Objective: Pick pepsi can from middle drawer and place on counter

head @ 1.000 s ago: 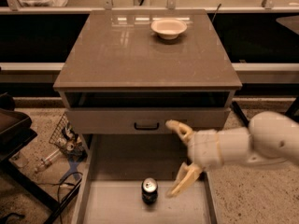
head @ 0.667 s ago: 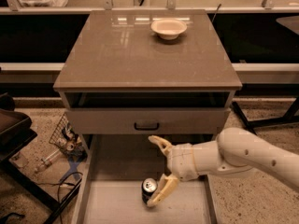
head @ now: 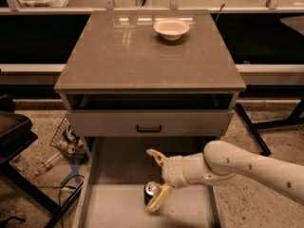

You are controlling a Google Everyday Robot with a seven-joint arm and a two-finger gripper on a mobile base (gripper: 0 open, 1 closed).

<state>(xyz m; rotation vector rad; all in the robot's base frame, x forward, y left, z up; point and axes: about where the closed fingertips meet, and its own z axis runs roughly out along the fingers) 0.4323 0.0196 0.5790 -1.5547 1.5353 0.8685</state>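
My gripper should grip the pepsi can's upper part (head: 150,189), so the bottom of the can stays free to be set on the counter.
The pepsi can (head: 151,192) stands upright on the floor of the pulled-out middle drawer (head: 114,208), near its middle. My gripper (head: 153,179) reaches in from the right on a pale arm, open. One finger (head: 156,156) points up and to the left above the can, the other finger (head: 159,199) lies against the can's right side. The can is not enclosed. The counter (head: 142,56) is the glossy grey-brown top of the cabinet above.
A pale round bowl (head: 171,28) sits at the back of the counter. A drawer front with a dark handle (head: 148,128) is just above the open drawer. A wire basket with clutter (head: 66,139) and cables lie on the floor at the left.
My gripper has moved left and down across the drawer, from right of the can to right at it, with the lower finger now against the can. The can has stayed put.
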